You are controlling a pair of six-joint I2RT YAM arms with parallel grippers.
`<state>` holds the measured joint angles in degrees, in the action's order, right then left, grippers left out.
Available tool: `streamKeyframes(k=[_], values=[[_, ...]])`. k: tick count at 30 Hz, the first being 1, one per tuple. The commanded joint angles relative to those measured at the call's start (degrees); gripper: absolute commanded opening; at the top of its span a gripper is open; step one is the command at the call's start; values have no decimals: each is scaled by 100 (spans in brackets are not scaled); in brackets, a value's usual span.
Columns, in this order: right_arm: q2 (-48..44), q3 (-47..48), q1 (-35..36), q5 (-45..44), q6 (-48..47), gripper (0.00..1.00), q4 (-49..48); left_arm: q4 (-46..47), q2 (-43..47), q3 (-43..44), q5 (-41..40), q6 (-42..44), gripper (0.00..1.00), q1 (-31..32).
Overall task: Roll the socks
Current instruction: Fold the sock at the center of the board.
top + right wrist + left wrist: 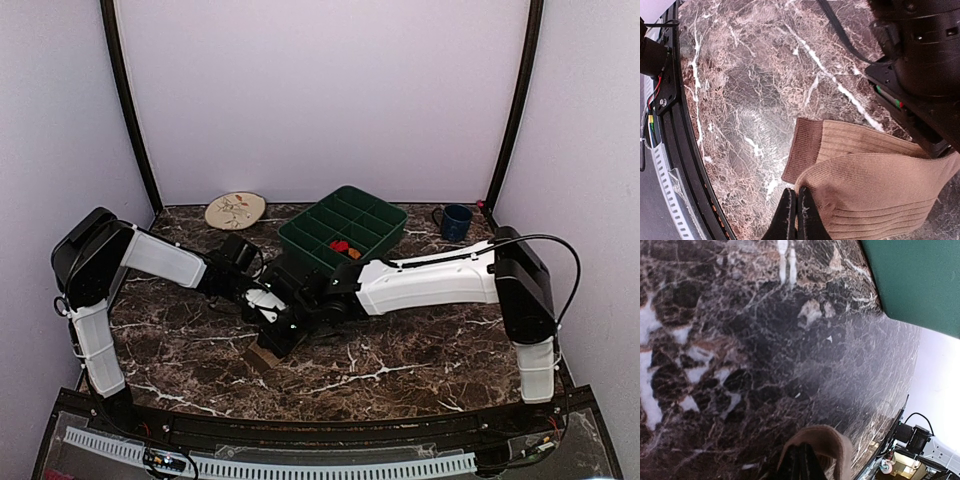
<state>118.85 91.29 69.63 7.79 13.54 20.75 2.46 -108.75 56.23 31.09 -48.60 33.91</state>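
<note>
The sock's brown cuff sticks out past the folded upper layer, so my right gripper needs to keep hold of the upper layer's edge (805, 178) and draw it farther over the cuff.
A tan-brown sock (262, 355) lies mid-table under both grippers. In the right wrist view its ribbed length (875, 190) is folded over itself, with the cuff (807, 145) sticking out from under the fold. My right gripper (797, 207) is shut on the edge of the folded upper layer. My left gripper (802, 462) is shut, and a loop of the tan sock (835, 440) wraps over its tips. A small red and orange bundle (345, 248) sits in one compartment of the green tray; it is too small to make out more.
The green divided tray (330, 215) stands at the back centre, close behind the arms. A round beige plate (236, 210) is at the back left and a blue mug (455, 222) at the back right. The left arm's black body (920, 65) hangs just over the sock.
</note>
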Motion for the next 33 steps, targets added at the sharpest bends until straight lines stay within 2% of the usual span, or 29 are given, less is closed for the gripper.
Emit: streamKeyframes(k=[1,33], values=[[206,255,76,173,-35,0,-203,-364,-3,-103,23,189,6,-20],[1162,895,104,196,105,0,-140,-652,82,-229,-77,587,3,-113]])
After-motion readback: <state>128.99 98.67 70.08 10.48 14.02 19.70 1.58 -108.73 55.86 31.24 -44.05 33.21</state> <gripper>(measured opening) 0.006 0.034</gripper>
